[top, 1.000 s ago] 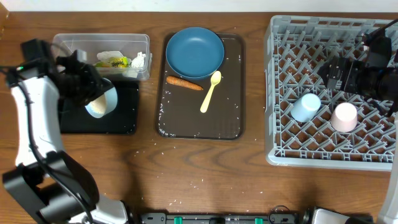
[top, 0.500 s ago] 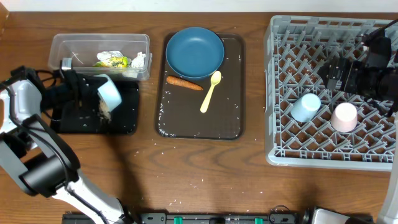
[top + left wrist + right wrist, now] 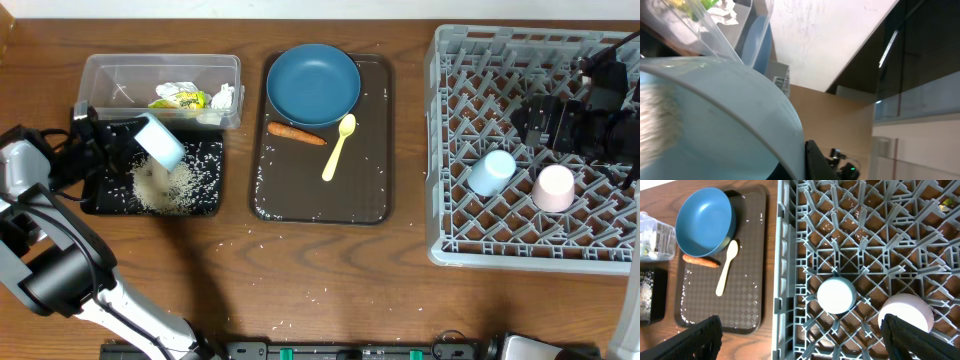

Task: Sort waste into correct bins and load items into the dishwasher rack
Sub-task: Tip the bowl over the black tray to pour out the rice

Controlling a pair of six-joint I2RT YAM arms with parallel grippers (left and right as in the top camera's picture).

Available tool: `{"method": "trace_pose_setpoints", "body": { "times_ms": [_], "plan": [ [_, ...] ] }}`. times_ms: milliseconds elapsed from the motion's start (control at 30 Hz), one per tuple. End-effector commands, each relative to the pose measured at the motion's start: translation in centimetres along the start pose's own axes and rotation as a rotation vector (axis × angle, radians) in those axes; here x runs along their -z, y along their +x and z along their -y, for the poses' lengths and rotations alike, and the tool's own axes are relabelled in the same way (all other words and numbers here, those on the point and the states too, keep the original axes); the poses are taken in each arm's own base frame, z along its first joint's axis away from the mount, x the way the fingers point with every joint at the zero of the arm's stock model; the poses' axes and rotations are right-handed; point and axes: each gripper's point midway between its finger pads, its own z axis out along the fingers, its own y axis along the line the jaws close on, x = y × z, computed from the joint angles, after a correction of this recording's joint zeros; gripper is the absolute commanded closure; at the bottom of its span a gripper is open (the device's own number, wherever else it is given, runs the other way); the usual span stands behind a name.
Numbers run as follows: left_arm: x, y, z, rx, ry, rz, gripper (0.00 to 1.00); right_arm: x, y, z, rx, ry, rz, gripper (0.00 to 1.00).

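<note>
My left gripper has the light blue bowl. I should let go of it with that gripper on the dark brown serving tray [image 3: 307, 191], beside the yellow spoon's handle.
My left gripper [image 3: 125, 150] is shut on the rim of the light blue bowl [image 3: 160, 142], which is tipped on its side over the black tray [image 3: 105, 203]. White rice [image 3: 165, 185] lies heaped and scattered on that tray. In the left wrist view the bowl [image 3: 715, 115] fills the lower left of the frame, with one finger [image 3: 816, 164] pressed on its wall. The clear tub [image 3: 110, 72] holds crumpled paper [image 3: 222, 97] and a yellow-green wrapper [image 3: 180, 98]. My right gripper [image 3: 802, 340] hangs open above the grey rack [image 3: 540, 245], over the light blue cup [image 3: 836, 295] and pink cup [image 3: 905, 314].
The dark brown serving tray [image 3: 300, 195] carries the dark blue plate [image 3: 313, 83], the carrot [image 3: 296, 133] and the yellow spoon [image 3: 340, 145], with stray rice grains. More grains dot the wooden table [image 3: 300, 280] in front of the trays.
The left arm has swung left and tipped the bowl further. The rice has poured out of it onto the black tray. The right arm has not moved.
</note>
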Motion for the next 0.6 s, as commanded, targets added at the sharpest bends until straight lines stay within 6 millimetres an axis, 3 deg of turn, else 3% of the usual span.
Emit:
{"method": "trace_pose_setpoints", "body": {
  "times_ms": [0, 333, 467, 567],
  "plan": [
    [0.06, 0.16, 0.50, 0.079, 0.035, -0.004, 0.94, 0.03, -0.05, -0.37, 0.023, -0.008, -0.001, 0.01],
    [0.05, -0.08, 0.53, 0.048, 0.035, -0.002, 0.94, -0.10, 0.07, -0.32, 0.022, -0.008, -0.005, 0.01],
    [-0.18, 0.62, 0.47, 0.114, 0.032, -0.013, 0.94, -0.10, 0.08, -0.32, 0.021, -0.008, -0.006, 0.01],
    [-0.33, 0.22, 0.20, 0.015, 0.016, -0.011, 0.94, -0.10, 0.07, -0.33, 0.022, -0.008, -0.005, 0.01]
  ]
}}
